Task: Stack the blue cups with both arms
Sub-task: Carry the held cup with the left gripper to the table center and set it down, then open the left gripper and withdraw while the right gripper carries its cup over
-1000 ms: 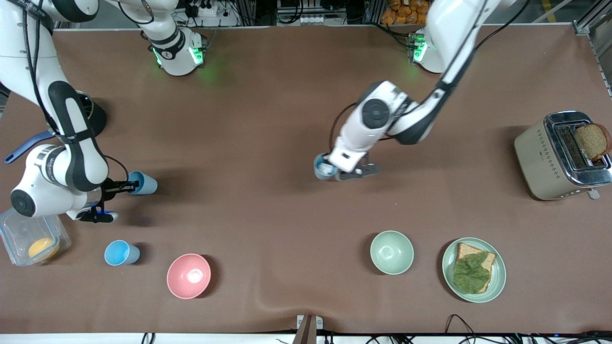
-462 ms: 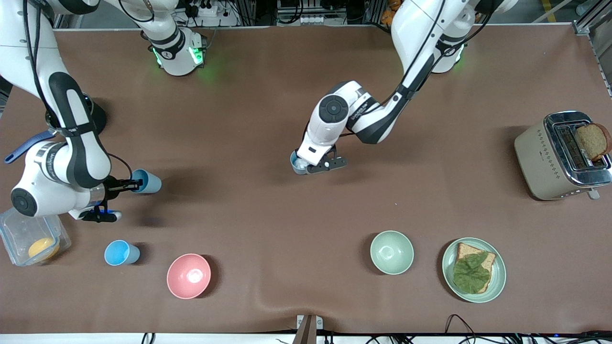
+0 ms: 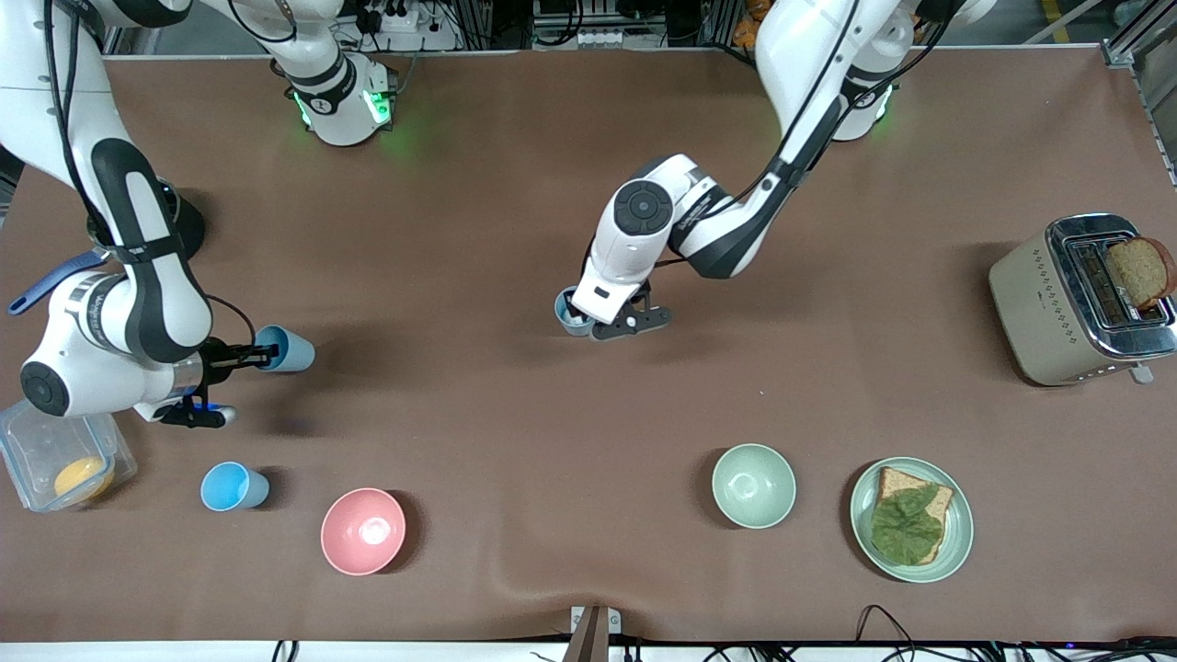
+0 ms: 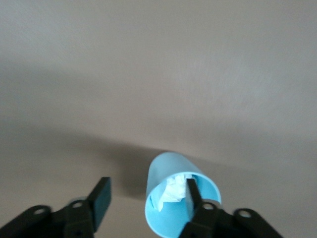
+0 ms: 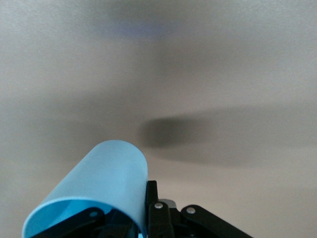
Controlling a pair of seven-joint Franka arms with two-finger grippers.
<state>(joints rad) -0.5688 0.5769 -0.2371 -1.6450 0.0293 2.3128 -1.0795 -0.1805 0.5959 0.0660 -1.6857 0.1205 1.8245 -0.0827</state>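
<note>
Next, my right gripper releases its blue cup inside the other blue cup at the table's middle [image 3: 574, 302].
One blue cup [image 3: 568, 308] is at the table's middle, half hidden under my left hand; it holds crumpled white paper [image 4: 171, 191]. My left gripper [image 3: 621, 322] is open wide: one finger is inside that blue cup [image 4: 168, 198], and the other finger [image 4: 101, 198] stands well clear outside it. My right gripper [image 3: 246, 353] is shut on the rim of the second blue cup [image 3: 287, 349] and holds it on its side over the right arm's end of the table. In the right wrist view this blue cup [image 5: 99, 183] fills my right gripper [image 5: 126, 210].
A sky-blue cup [image 3: 234, 485] and a pink bowl [image 3: 363, 530] stand nearer the front camera. So do a green bowl [image 3: 753, 485] and a plate with bread and lettuce [image 3: 910, 519]. A toaster [image 3: 1076, 299] stands at the left arm's end, a plastic box [image 3: 55, 455] at the right arm's end.
My left arm carried its cup toward the right arm's end, then nearly stopped. My right gripper and its cup edged slightly toward the middle.
</note>
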